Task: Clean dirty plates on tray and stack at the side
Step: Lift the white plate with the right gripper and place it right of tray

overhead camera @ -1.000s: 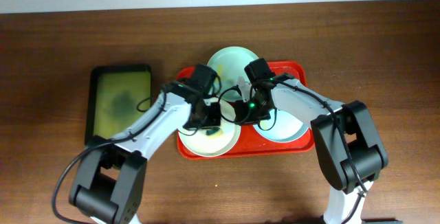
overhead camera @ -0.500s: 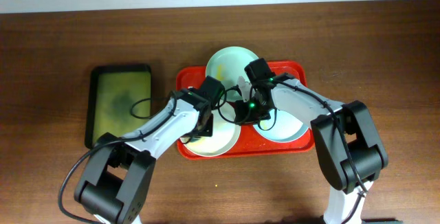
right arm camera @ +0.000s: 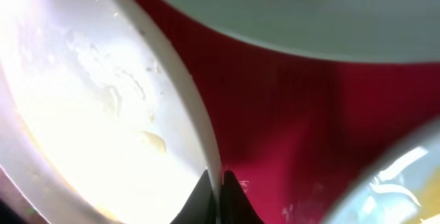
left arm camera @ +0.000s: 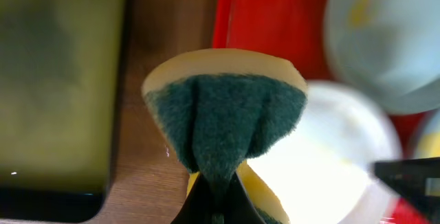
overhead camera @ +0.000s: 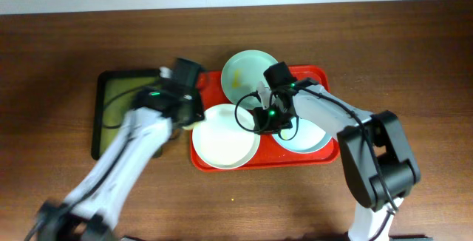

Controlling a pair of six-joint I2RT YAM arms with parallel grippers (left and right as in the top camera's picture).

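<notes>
My right gripper will put the white plate down and let go of it on the bare wood point(overhead camera: 367, 83) beside the red tray, opposite the olive-green tray.
A red tray point(overhead camera: 325, 152) holds three plates. The white plate point(overhead camera: 222, 145) lies at its front left, with pale smears showing in the right wrist view point(right arm camera: 89, 100). My right gripper point(overhead camera: 259, 120) is shut on that plate's right rim point(right arm camera: 214, 162). One mint plate point(overhead camera: 247, 71) overlaps the tray's back edge, and another point(overhead camera: 309, 136) sits at the right under my right arm. My left gripper point(overhead camera: 191, 117) hangs over the tray's left rim, shut on a green-and-yellow sponge point(left arm camera: 223, 114) folded between its jaws.
A smaller olive-green tray with a black rim point(overhead camera: 129, 111) lies left of the red tray on the brown wood table point(overhead camera: 414, 63). A strip of bare wood point(left arm camera: 168, 59) separates the two trays.
My left arm has swung left and back off the white plate, carrying the sponge to the red tray's left edge. The right gripper has kept its hold on the plate rim.
</notes>
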